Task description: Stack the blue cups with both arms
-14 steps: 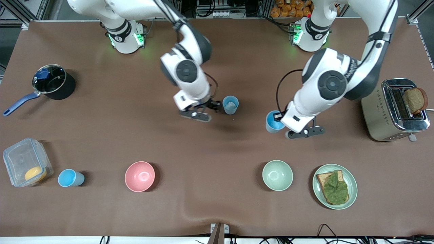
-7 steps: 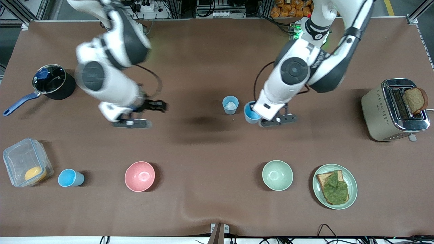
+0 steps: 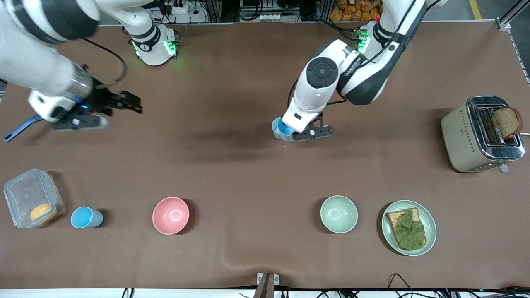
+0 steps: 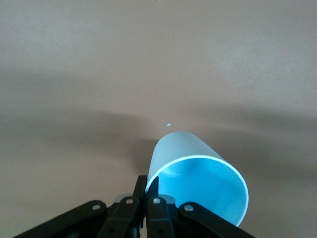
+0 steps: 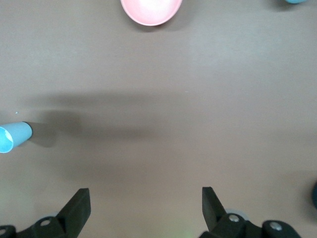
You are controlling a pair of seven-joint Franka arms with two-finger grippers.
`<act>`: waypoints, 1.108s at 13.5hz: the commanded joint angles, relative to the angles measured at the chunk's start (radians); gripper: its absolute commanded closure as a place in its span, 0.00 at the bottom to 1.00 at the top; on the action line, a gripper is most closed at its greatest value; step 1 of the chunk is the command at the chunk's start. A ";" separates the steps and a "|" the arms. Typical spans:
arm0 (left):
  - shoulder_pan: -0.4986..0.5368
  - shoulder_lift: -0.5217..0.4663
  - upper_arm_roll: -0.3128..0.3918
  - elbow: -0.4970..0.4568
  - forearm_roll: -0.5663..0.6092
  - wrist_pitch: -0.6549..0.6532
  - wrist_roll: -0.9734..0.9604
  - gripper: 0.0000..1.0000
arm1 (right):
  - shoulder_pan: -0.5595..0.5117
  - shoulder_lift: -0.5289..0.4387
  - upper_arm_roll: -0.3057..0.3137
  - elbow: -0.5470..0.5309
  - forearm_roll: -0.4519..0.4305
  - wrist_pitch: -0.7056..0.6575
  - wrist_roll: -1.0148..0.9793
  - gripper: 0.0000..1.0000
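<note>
My left gripper needs to let go of the blue cup inside the paler blue cup point(image 3: 280, 128), which sits in the middle of the table.
My left gripper point(image 3: 290, 131) is shut on the rim of a blue cup point(image 3: 282, 128) and holds it upright in the middle of the table. The left wrist view shows the fingers pinching the rim point(image 4: 147, 181) of this cup point(image 4: 198, 178). The paler blue cup still shows in part, just under the held one. My right gripper point(image 3: 134, 105) is open and empty over bare table near the pot. Its own view shows the spread jaws point(image 5: 143, 196) and the paler cup point(image 5: 12, 136) standing at a distance. Another blue cup point(image 3: 85, 217) stands beside the clear container.
A pot's blue handle point(image 3: 16, 130) shows under the right arm. A clear container point(image 3: 31, 198), pink bowl point(image 3: 170, 215), pale-green bowl point(image 3: 338, 214) and plate with toast point(image 3: 409, 227) line the edge nearest the front camera. A toaster point(image 3: 482, 134) stands at the left arm's end.
The left gripper carried its blue cup toward the right arm's end, to where the paler cup stood. The right arm swung away from the paler cup toward the pot, still open.
</note>
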 commanded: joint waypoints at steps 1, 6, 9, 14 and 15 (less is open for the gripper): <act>-0.031 -0.010 0.005 -0.059 -0.016 0.055 -0.018 1.00 | -0.059 -0.084 0.020 -0.099 -0.014 0.035 -0.021 0.00; -0.055 -0.006 0.005 -0.105 -0.006 0.062 -0.017 1.00 | -0.079 -0.004 0.020 0.081 -0.106 0.018 -0.024 0.00; -0.067 0.002 0.005 -0.116 -0.007 0.085 -0.018 1.00 | -0.116 0.063 0.022 0.171 -0.104 0.001 -0.024 0.00; -0.085 0.042 0.007 -0.132 0.049 0.137 -0.025 0.90 | -0.446 0.128 0.317 0.255 -0.091 -0.045 -0.024 0.00; -0.078 0.046 0.007 -0.130 0.054 0.137 -0.020 0.45 | -0.505 0.128 0.383 0.258 -0.103 -0.052 -0.022 0.00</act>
